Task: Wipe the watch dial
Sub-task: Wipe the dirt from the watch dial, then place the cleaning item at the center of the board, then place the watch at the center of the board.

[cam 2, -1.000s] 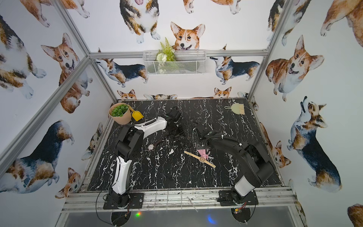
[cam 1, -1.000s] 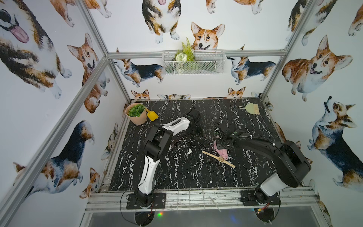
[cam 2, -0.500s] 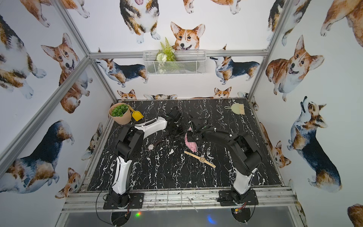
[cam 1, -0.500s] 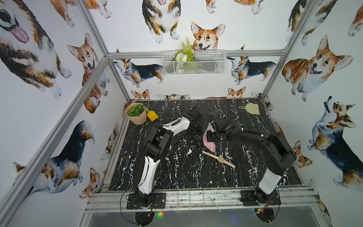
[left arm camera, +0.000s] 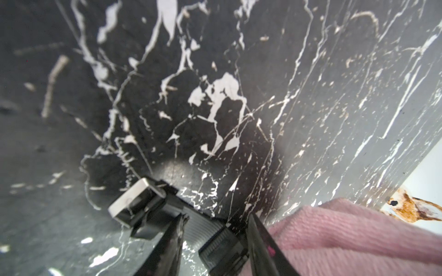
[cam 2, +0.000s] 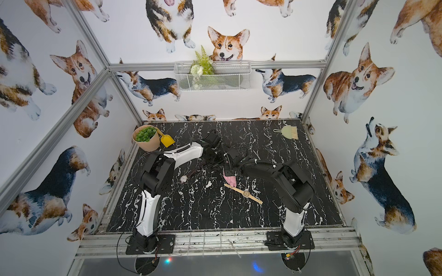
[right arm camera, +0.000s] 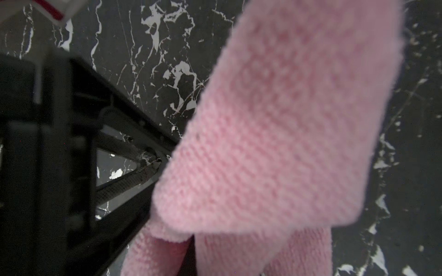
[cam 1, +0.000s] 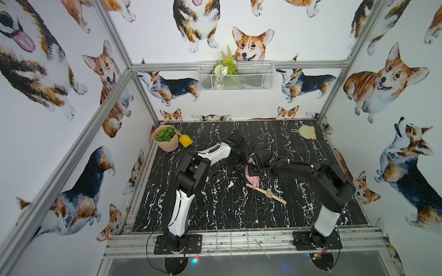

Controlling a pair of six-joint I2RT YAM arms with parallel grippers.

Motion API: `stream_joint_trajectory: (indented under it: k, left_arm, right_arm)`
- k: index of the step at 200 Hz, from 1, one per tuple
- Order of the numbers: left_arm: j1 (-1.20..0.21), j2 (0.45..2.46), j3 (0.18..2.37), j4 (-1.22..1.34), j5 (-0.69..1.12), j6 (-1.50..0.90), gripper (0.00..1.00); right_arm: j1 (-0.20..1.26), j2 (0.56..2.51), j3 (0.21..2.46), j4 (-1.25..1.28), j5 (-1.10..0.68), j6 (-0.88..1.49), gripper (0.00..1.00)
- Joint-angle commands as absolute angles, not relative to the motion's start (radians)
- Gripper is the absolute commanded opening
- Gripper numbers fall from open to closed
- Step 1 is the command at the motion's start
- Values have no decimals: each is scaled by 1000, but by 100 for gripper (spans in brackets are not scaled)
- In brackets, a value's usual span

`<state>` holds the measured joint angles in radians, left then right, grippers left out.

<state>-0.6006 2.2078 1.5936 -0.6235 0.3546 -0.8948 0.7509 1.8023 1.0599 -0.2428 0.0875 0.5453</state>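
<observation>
My right gripper should release the pink cloth on the table (cam 1: 277,181), behind the watch with the tan strap.
A dark-strapped watch lies on the black marble table, its round dial (cam 2: 183,178) in front of the left arm. My left gripper (left arm camera: 217,219) is shut on its black strap (left arm camera: 208,235), near the silver buckle (left arm camera: 134,203). My right gripper (cam 1: 252,167) is shut on a pink cloth (cam 1: 252,178), which hangs just right of the left gripper (cam 2: 211,159). The cloth (right arm camera: 287,143) hides the right jaws in the right wrist view. A second watch (cam 1: 269,193) with a tan strap lies flat in front of the cloth.
At the back left stand a potted plant (cam 1: 166,139) and a yellow scoop (cam 1: 185,139). A green hand brush (cam 1: 305,132) lies at the back right. A wire basket (cam 1: 235,76) hangs on the back wall.
My right gripper has lifted the pink cloth off the table beside the tan-strapped watch and carried it left, close to the left gripper. The left arm has not moved.
</observation>
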Motion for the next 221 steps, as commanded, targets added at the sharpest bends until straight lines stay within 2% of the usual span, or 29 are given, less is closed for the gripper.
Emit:
stream_joint_trajectory:
  k: [1, 99, 162, 221]
  left_arm:
    - [-593, 2297, 1478, -717, 260, -935, 47]
    - [-586, 2303, 1486, -729, 231, -940, 46]
    - [-583, 2269, 1476, -732, 197, -990, 46]
    - [-553, 2201, 1423, -649, 198, -1153, 46]
  right_arm:
    - [766, 1797, 1018, -411, 88, 512, 9]
    - [753, 1700, 948, -547, 248, 452, 9]
    - [580, 1509, 924, -560, 207, 502, 9]
    - [466, 1496, 941, -590, 141, 478, 11]
